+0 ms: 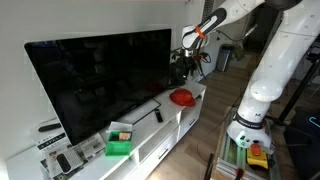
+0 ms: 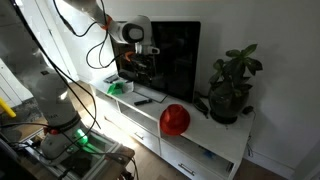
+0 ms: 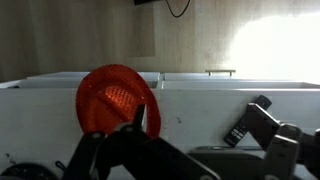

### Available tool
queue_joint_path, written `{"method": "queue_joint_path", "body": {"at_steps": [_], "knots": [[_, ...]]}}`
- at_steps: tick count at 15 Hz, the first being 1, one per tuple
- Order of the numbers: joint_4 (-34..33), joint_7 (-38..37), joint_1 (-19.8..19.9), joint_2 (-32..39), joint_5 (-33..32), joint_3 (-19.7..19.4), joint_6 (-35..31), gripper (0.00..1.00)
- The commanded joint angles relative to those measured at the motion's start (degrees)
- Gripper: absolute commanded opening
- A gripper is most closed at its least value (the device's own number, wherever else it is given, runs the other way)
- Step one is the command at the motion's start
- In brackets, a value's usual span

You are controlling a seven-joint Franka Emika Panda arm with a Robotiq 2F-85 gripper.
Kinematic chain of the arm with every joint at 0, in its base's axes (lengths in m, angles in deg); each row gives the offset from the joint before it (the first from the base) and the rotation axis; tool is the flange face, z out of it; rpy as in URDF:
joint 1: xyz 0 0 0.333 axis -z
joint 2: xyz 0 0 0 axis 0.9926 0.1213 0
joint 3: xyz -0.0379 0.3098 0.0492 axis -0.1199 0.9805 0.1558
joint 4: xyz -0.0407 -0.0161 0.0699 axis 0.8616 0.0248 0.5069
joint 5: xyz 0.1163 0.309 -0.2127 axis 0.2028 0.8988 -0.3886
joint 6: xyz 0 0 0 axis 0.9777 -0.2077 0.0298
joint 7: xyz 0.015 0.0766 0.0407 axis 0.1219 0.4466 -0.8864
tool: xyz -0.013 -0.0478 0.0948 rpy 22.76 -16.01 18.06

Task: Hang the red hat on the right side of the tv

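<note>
The gripper should next move to the raised top (image 1: 182,94) (image 3: 119,99) in the middle of the red hat and close there, leaving the wide edge of the hat free.
The red hat (image 1: 182,97) lies on the white cabinet (image 1: 196,95) in front of the tv (image 1: 100,80). It also shows in an exterior view (image 2: 175,119) and in the wrist view (image 3: 112,95). The tv (image 2: 175,55) stands on the cabinet with its black screen off. My gripper (image 1: 182,66) hangs above the cabinet near the tv's edge, apart from the hat; it also shows in an exterior view (image 2: 140,70). In the wrist view the gripper (image 3: 205,128) is open and empty, one finger close beside the hat.
A black remote (image 3: 243,124) lies on the cabinet top near the hat. A green box (image 1: 120,146) sits at the cabinet's other end. A potted plant (image 2: 232,85) stands beside the tv. The robot's base (image 1: 250,120) stands on the floor in front.
</note>
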Motion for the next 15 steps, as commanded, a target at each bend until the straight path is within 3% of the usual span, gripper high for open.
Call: {"method": "queue_joint_path", "body": {"at_steps": [1, 2, 3, 6, 12, 15], "knots": [[-9.5, 0.6, 2.8, 14.9, 1.6, 2.5, -0.6, 1.0], [-12.1, 5.5, 3.8, 18.5, 6.2, 3.2, 0.0, 1.0], [-5.8, 0.6, 3.5, 10.7, 1.5, 3.6, -0.8, 1.0], [-10.7, 3.3, 4.7, 18.2, 4.0, 4.4, -0.8, 1.0], [-12.0, 3.4, 4.8, 19.0, 4.2, 4.5, -0.8, 1.0], [-12.4, 2.3, 5.4, 22.2, 2.7, 4.5, -5.9, 1.0]]}}
